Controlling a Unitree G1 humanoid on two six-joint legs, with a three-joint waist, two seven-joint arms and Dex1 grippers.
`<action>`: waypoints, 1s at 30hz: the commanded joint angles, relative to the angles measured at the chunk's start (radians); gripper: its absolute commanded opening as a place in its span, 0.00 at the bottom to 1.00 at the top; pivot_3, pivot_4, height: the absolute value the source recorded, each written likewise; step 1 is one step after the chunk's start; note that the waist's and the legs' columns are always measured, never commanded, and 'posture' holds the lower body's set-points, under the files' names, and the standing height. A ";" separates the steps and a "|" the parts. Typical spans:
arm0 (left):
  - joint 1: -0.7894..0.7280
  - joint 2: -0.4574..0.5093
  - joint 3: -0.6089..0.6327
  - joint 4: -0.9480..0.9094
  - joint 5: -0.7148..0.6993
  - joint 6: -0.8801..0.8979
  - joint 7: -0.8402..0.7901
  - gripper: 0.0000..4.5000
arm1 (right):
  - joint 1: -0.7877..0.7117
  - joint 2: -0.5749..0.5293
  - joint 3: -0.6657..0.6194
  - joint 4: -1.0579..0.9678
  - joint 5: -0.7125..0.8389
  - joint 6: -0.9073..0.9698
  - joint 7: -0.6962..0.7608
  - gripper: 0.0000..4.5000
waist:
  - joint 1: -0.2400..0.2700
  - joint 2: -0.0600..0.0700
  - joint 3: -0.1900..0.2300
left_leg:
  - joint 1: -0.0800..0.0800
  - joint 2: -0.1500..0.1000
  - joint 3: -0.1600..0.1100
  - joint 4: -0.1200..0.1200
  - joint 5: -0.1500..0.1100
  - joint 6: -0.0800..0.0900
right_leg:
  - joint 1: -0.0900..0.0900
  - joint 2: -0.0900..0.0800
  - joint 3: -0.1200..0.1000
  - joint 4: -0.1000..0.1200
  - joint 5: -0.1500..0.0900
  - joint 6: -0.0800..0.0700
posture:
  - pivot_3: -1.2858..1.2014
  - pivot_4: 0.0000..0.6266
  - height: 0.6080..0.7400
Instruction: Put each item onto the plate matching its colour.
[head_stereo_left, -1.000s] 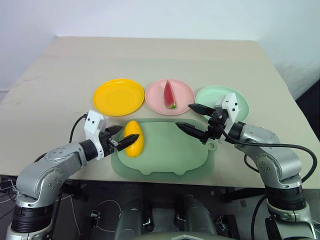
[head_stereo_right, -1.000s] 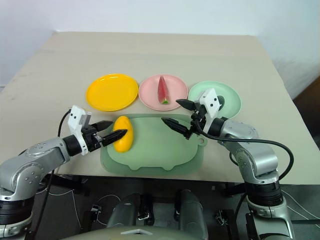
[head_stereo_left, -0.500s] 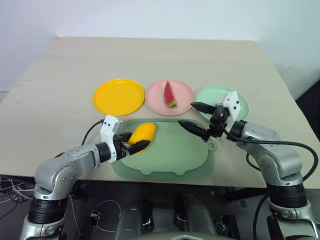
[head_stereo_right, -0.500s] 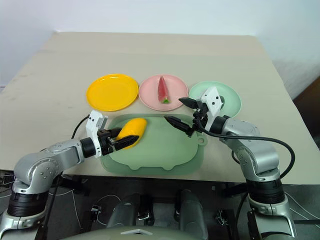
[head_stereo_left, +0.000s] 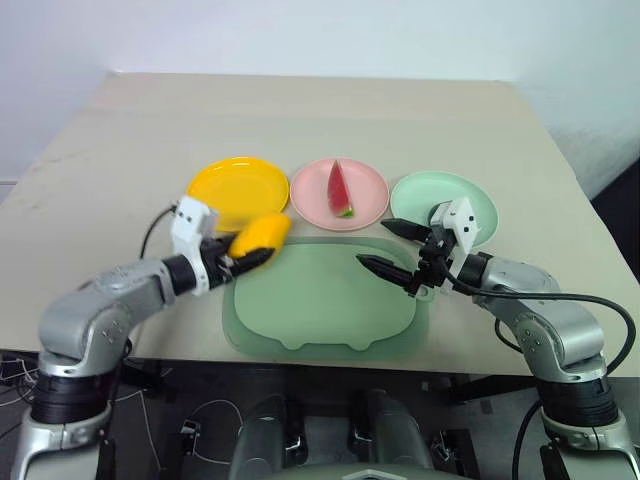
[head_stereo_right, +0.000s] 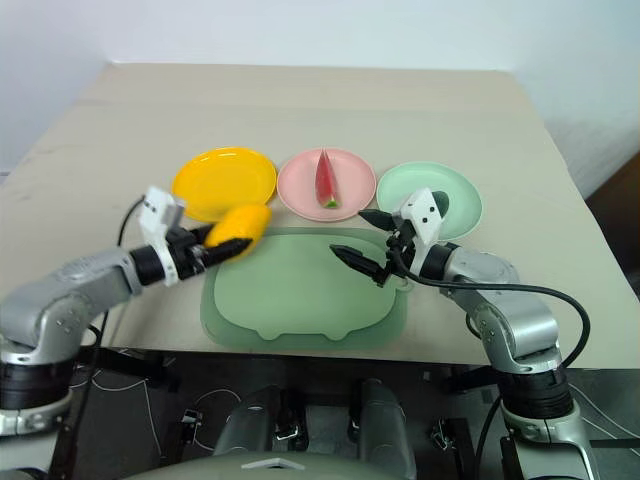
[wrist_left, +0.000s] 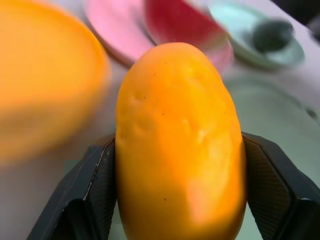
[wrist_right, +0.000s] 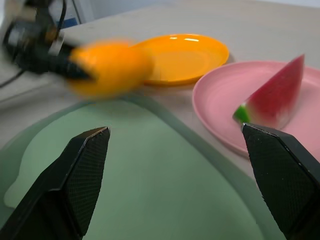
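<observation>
Next, my left gripper lets go of the yellow mango on the middle of the yellow plate (head_stereo_left: 237, 194) (wrist_left: 20, 75), beside the pink plate.
My left gripper (head_stereo_left: 248, 252) is shut on the yellow mango (head_stereo_left: 260, 233), with its fingers (wrist_left: 95, 190) pressed on both sides of it. It holds the mango in the air over the tray's far left corner, by the near rim of the yellow plate (head_stereo_left: 228, 184). The red watermelon wedge (head_stereo_left: 339, 190) lies on the pink plate (head_stereo_left: 368, 192). The dark avocado (wrist_left: 272, 34) rests on the pale green plate (head_stereo_left: 432, 190). My right gripper (head_stereo_left: 375, 245) stands open above the tray's right side, with nothing between its fingers.
The large green tray (head_stereo_left: 320, 310) lies at the table's near edge with nothing on it. The three plates stand in a row just behind it. Bare beige tabletop (head_stereo_left: 320, 110) stretches beyond the plates.
My left gripper has shut on the mango and lifted it off the tray, carrying it left and back toward the yellow plate. The right arm has stayed almost still.
</observation>
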 joint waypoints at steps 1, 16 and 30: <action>-0.065 0.008 -0.005 0.093 0.084 -0.080 -0.002 0.69 | -0.003 0.005 0.007 -0.036 -0.003 -0.034 0.001 1.00 | 0.001 0.000 0.000 | 0.000 0.000 0.000 0.000 0.000 0.000 | 0.000 0.000 0.000 0.000 0.000 0.000 | 0.52 0.24 0.67; -0.417 -0.110 -0.132 0.694 0.399 -0.352 -0.011 0.69 | -0.018 -0.001 0.058 -0.033 -0.043 -0.058 0.002 1.00 | -0.003 -0.002 0.001 | -0.001 0.000 0.000 0.000 0.000 0.001 | -0.001 0.000 -0.001 -0.001 0.002 0.002 | 0.52 0.24 0.67; -0.433 -0.127 -0.090 0.772 0.450 -0.492 -0.054 0.99 | 0.020 -0.013 0.032 -0.088 -0.037 -0.052 -0.022 1.00 | -0.001 -0.002 0.001 | -0.001 0.000 0.000 0.001 -0.001 0.001 | -0.001 -0.001 -0.001 0.000 0.002 0.002 | 0.52 0.24 0.67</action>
